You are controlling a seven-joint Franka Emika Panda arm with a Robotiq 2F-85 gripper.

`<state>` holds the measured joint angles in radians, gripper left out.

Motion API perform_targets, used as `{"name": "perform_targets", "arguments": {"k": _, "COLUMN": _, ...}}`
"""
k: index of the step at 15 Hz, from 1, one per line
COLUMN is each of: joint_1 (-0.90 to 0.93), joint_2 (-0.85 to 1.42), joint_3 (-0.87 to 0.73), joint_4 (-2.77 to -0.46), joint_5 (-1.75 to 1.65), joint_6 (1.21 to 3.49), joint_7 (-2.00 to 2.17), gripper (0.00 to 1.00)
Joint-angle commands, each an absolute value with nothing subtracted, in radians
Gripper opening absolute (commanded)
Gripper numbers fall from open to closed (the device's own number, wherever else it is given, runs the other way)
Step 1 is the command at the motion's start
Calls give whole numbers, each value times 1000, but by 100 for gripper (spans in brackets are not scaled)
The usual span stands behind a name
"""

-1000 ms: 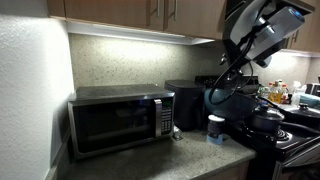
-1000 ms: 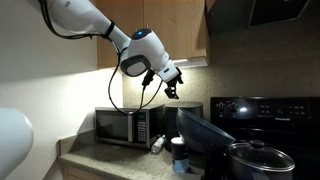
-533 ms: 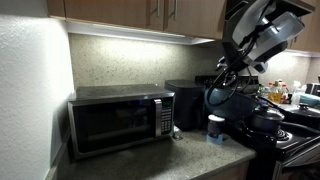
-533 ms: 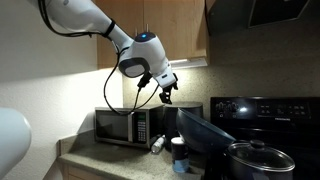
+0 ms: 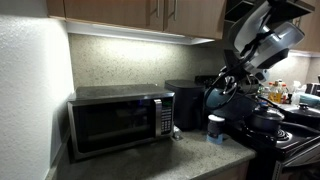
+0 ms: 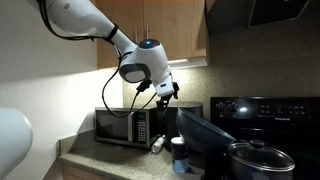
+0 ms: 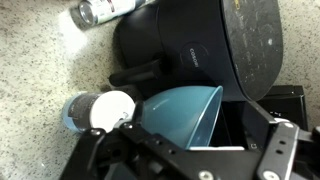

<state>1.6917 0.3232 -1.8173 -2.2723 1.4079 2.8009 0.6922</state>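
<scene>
The light blue bowl's raised rim (image 7: 214, 110) is beside the black air fryer. My gripper will go there next and close on it.
My gripper (image 7: 185, 152) is open and holds nothing; its black fingers (image 7: 276, 140) frame the bottom of the wrist view. It hangs in the air above the counter in both exterior views (image 5: 229, 79) (image 6: 168, 92). Straight below it a light blue bowl (image 7: 185, 112) stands tilted on its side against a black air fryer (image 7: 200, 50). The bowl also shows in both exterior views (image 5: 219, 97) (image 6: 200, 135). A white-lidded jar (image 7: 96, 110) stands just beside the bowl on the speckled counter (image 7: 40, 60).
A microwave (image 5: 120, 120) stands against the back wall. A small bottle (image 7: 105, 10) lies on the counter at the microwave's front right corner. A lidded pot (image 6: 255, 158) sits on the black stove (image 6: 265, 108). Wooden cabinets (image 6: 170, 30) hang overhead.
The gripper has come down a little toward the blue bowl, still open. Nothing on the counter has moved.
</scene>
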Motion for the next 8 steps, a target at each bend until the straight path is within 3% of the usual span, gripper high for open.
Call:
{"name": "perform_targets", "arguments": {"k": 1, "joint_1": 1662, "joint_2": 332, "joint_3": -1787, "joint_4": -2269, "joint_5": 1414, "joint_6": 2804, "joint_7": 692, "gripper": 100}}
{"name": "perform_targets", "arguments": {"k": 3, "joint_1": 1636, "joint_2": 349, "joint_3": -1760, "joint_4": -2267, "joint_5": 1420, "joint_6": 2805, "joint_7": 692, "gripper": 100}}
{"name": "perform_targets", "arguments": {"k": 8, "joint_1": 1666, "joint_2": 309, "joint_3": -1865, "joint_4": -2336, "joint_5": 1427, "joint_6": 2613, "joint_7": 748, "gripper": 100}}
